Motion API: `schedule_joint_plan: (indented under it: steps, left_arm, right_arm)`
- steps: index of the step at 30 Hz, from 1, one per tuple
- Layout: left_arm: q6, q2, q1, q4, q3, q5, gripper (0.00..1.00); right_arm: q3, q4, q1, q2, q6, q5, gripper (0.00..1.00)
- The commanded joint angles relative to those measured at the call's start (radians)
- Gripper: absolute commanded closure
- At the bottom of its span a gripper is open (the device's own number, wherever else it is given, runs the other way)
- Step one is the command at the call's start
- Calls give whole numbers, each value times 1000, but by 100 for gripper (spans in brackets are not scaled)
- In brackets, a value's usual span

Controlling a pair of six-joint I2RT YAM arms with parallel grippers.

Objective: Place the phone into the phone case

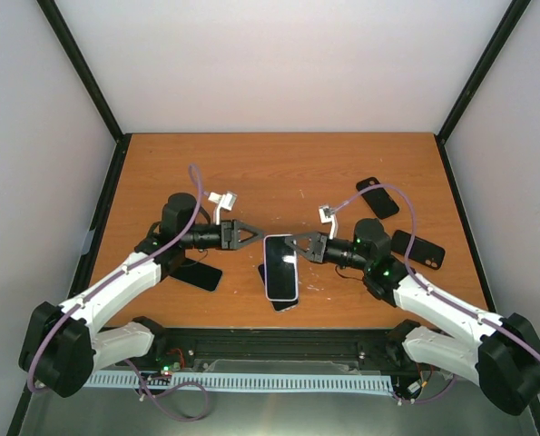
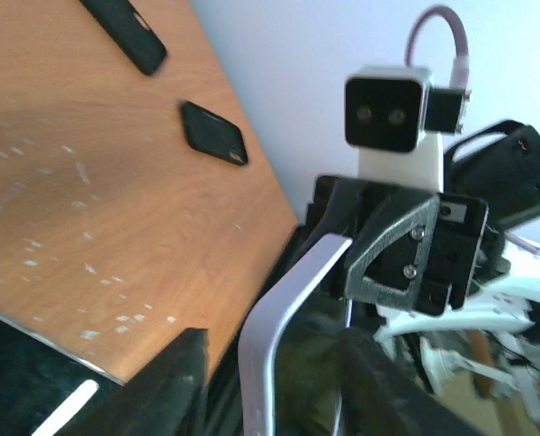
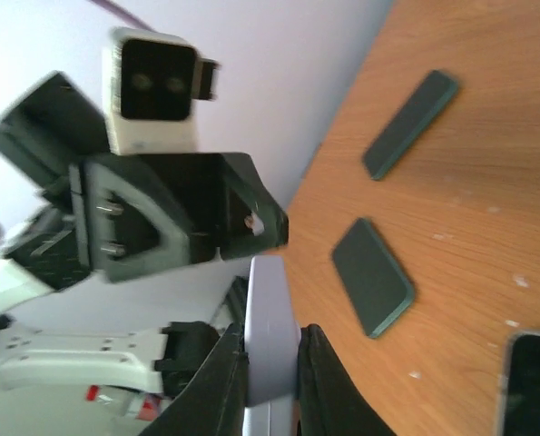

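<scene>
The robot will put the phone, now held well above the table's middle, down on the bare wood (image 1: 312,263) beside the dark flat slab, below its right gripper.
The phone (image 1: 281,266), black screen with a pale lavender rim, is held flat well above the table's middle. My right gripper (image 1: 292,243) is shut on the phone's right edge; in the right wrist view both fingers press the lavender rim (image 3: 271,309). My left gripper (image 1: 254,235) is at the phone's upper left corner. In the left wrist view its jaws stand apart on either side of the rim (image 2: 270,345) with gaps, so it is open. A dark flat slab (image 1: 284,303) lies under the phone; I cannot tell whether it is the phone case.
Two dark cases (image 1: 378,197) (image 1: 417,249) lie at the right of the table. A dark phone (image 1: 199,273) lies beside the left arm. The right wrist view shows dark phones (image 3: 410,123) (image 3: 371,275) on the wood.
</scene>
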Motion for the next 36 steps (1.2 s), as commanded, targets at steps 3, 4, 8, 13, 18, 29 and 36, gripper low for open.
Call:
schedule_joint_plan:
  steps: [3,4,8,13,18,29,36]
  left_arm:
    - [11,-22,8,-187,75,-278,20]
    - [19,-22,9,-228,84,-325,15]
    - [15,-17,10,-416,118,-530,1]
    - [-48,-13,19,-511,108,-726,1]
    - [-101,-2,43,-586,102,-845,1]
    - [-164,19,206,-548,-23,-708,1]
    - [-214,59,232,-563,-58,-734,1]
  right_arm:
    - [114,-312,-26,39,-172,157,97]
    - [125,-341,-36,50,-197,178,97]
    - [132,-371,-112,110,-246,164,97]
    - [166,-422,-202,246,-305,135,97]
    - [190,-419,-226,359,-345,123,97]
    - [328,-593,-258,564,-468,215,89]
    - [344,-601,-272,627,-473,258,82]
